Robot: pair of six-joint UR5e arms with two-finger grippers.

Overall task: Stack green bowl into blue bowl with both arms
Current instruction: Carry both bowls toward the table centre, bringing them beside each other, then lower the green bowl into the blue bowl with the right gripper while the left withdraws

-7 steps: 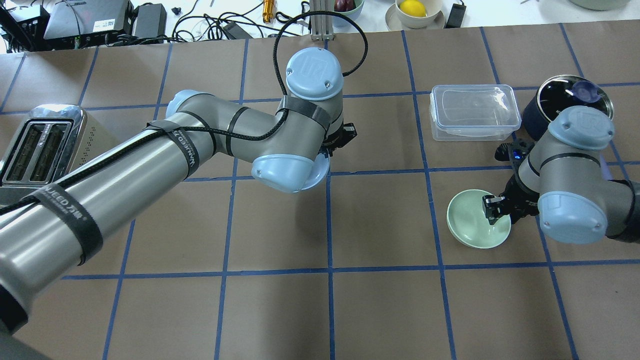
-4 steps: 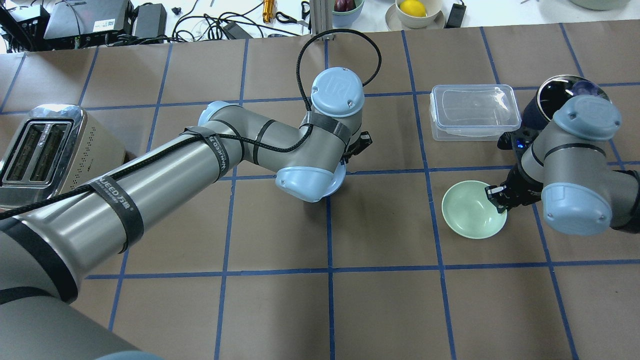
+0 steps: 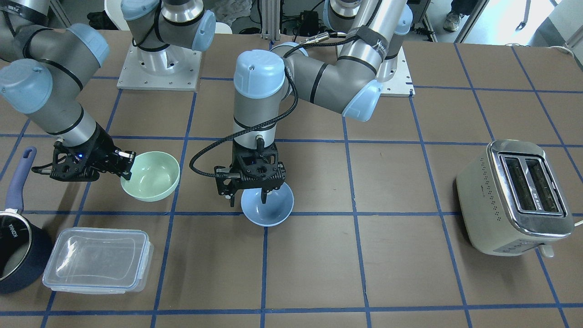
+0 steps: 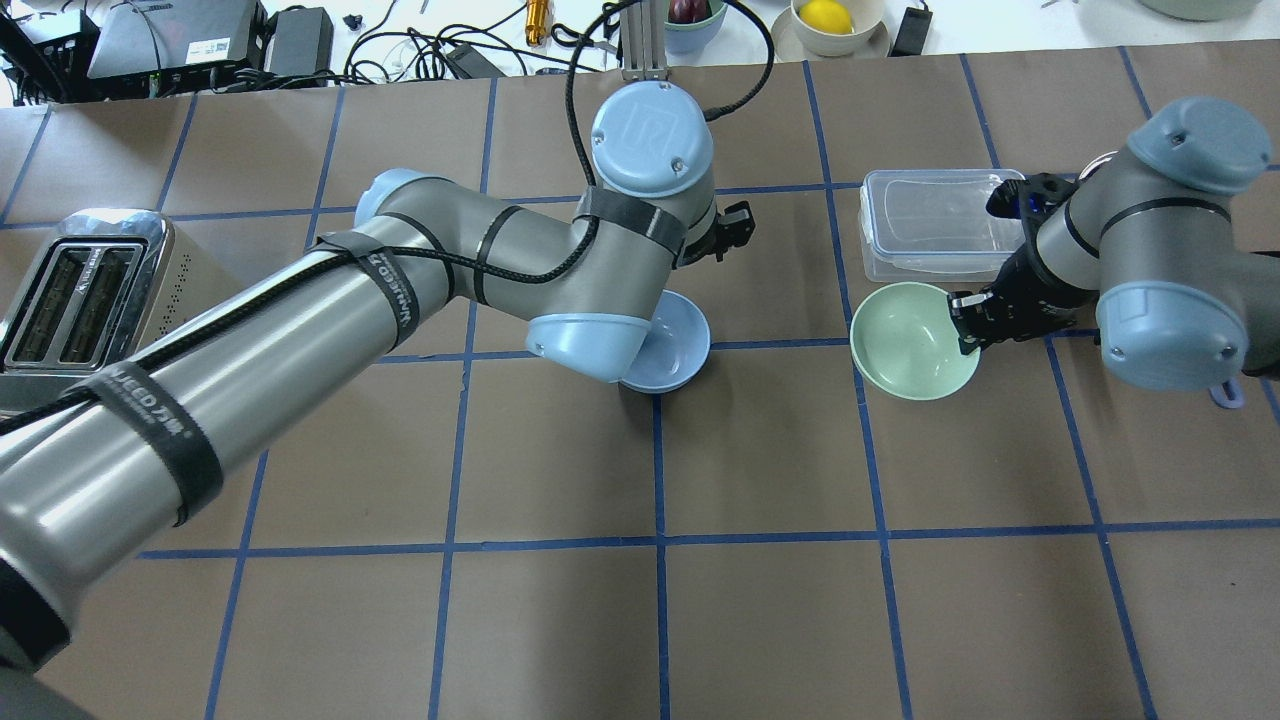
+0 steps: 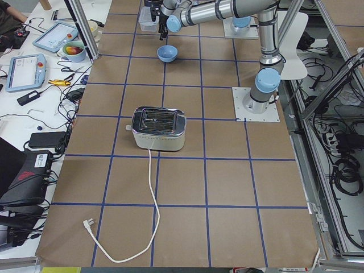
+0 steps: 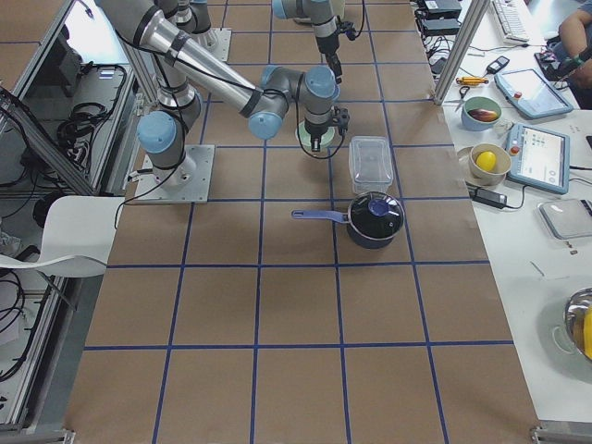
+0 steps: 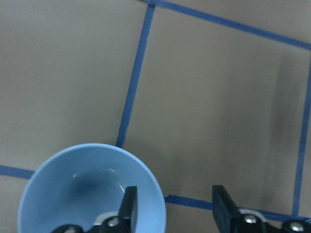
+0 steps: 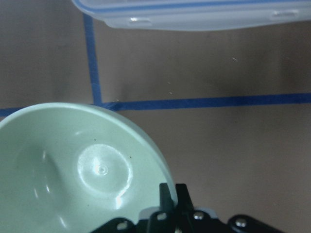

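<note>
My right gripper is to release the green bowl, now held tilted just above the table, inside the blue bowl (image 3: 267, 201). The green bowl should sit upright over the spot where the blue tape lines cross.
The blue bowl (image 3: 269, 208) stands upright on the table near its middle; it also shows in the overhead view (image 4: 682, 340) and in the left wrist view (image 7: 73, 194). My left gripper (image 3: 248, 197) is open over it, both fingers higher than the rim (image 7: 175, 208) and clear of it. My right gripper (image 3: 125, 165) is shut on the rim of the green bowl (image 3: 152, 177) and holds it tilted a little above the table (image 4: 910, 345). The pinch shows in the right wrist view (image 8: 170, 194). About a bowl's width separates the two bowls.
A clear lidded plastic container (image 4: 945, 220) lies just beyond the green bowl. A navy saucepan (image 3: 16, 246) with a handle stands beside it. A toaster (image 3: 517, 196) stands on the table's left part. Clutter lies off the table's back edge.
My right gripper has carried the green bowl away from the robot and towards the table's middle. My left arm and the blue bowl have shifted a little towards the right arm.
</note>
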